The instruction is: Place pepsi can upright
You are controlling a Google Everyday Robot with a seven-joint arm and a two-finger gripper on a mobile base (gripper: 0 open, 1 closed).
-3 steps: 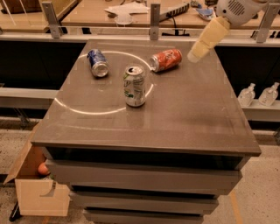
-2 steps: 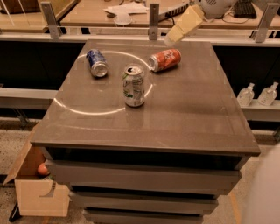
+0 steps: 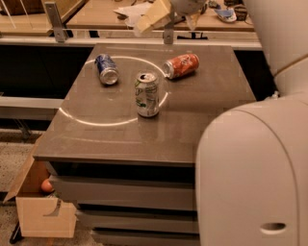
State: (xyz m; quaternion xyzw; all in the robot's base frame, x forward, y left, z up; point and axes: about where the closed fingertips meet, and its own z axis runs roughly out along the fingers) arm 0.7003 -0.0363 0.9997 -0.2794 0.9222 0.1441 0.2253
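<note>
Next, I grip the pepsi can lying at the table's back on its blue body (image 3: 104, 65), behind the silver top.
The pepsi can (image 3: 106, 69), dark blue with a silver top, lies on its side at the back left of the grey table (image 3: 120, 139), its top facing the front. My gripper (image 3: 152, 17) hangs high above the table's back edge, up and to the right of the pepsi can and well apart from it. It holds nothing that I can see.
A white-and-green can (image 3: 147, 94) stands upright mid-table. An orange-red can (image 3: 181, 66) lies on its side at the back. My white arm body (image 3: 250, 168) fills the right foreground. A cardboard box (image 3: 43, 211) sits on the floor at the lower left. A cluttered counter (image 3: 96, 14) runs behind.
My gripper has moved left along the table's back edge, from the right corner to above the middle. My arm body has come into view at the right. The cans have not moved.
</note>
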